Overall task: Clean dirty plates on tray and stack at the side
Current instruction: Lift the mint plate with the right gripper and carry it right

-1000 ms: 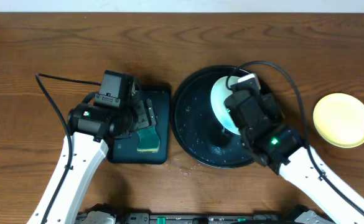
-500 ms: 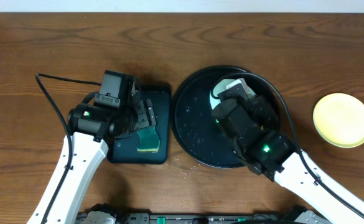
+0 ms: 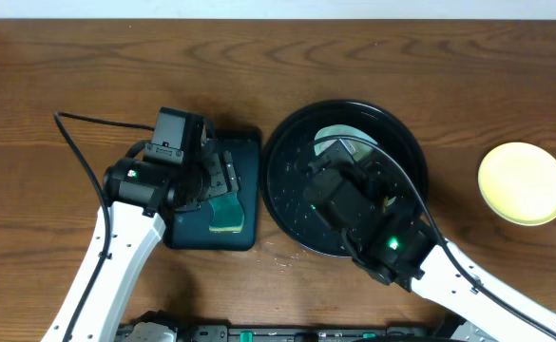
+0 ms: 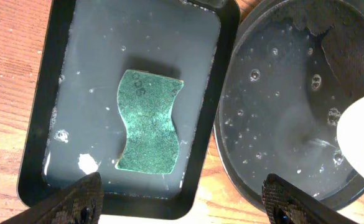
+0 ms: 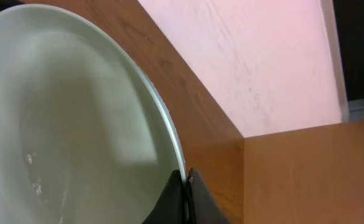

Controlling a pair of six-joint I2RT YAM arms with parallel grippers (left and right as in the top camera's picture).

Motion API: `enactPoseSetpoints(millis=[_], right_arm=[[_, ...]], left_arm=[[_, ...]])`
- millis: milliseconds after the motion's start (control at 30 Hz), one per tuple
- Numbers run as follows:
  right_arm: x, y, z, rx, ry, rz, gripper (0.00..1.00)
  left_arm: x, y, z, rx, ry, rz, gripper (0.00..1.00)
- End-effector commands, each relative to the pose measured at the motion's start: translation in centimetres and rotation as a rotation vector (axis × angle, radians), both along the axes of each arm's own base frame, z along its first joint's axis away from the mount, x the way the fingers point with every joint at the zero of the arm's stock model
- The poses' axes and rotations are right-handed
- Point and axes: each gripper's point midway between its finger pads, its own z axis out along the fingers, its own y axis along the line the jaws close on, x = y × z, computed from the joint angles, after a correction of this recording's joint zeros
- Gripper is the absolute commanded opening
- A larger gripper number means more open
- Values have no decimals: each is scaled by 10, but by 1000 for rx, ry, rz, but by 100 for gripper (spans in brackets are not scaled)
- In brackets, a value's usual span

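The pale mint-white plate will go down on top of the pale yellow plate (image 3: 522, 183), where I need to set it with my right gripper.
My right gripper (image 5: 186, 183) is shut on the rim of a pale mint-white plate (image 5: 76, 124) and holds it tilted above the round black tray (image 3: 287, 190). In the overhead view only a sliver of this plate (image 3: 336, 137) shows behind the right arm. A pale yellow plate (image 3: 523, 182) lies on the bare wood at the far right. My left gripper (image 4: 185, 204) is open and empty above the near edge of the rectangular tray. I see no third plate.
A dark teal rectangular tray (image 4: 63, 74) with water holds a green sponge (image 4: 149, 121), which also shows in the overhead view (image 3: 226, 215). The wet round tray (image 4: 281, 112) sits right beside it. A cable (image 3: 87, 121) runs from the left arm.
My right arm has swung left and toward the front over the round tray, carrying the plate with it. Less of the plate now shows from above. The left arm has not moved.
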Motion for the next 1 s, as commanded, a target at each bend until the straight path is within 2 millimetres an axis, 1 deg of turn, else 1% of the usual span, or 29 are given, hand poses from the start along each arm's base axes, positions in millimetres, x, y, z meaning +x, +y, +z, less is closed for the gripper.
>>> enactPoseSetpoints(millis=[0,833,967], right_arm=[[-2,-3,13,-47,-45,-19,1],[1,2,19,-33,-70,-7,1],[1,13,14,-2,-46,41,1]], left_arm=[[4,1,8,-5,-19,9,82],[4,1,8,-5,-19,9,82],[4,1,8,-5,-19,9,82]])
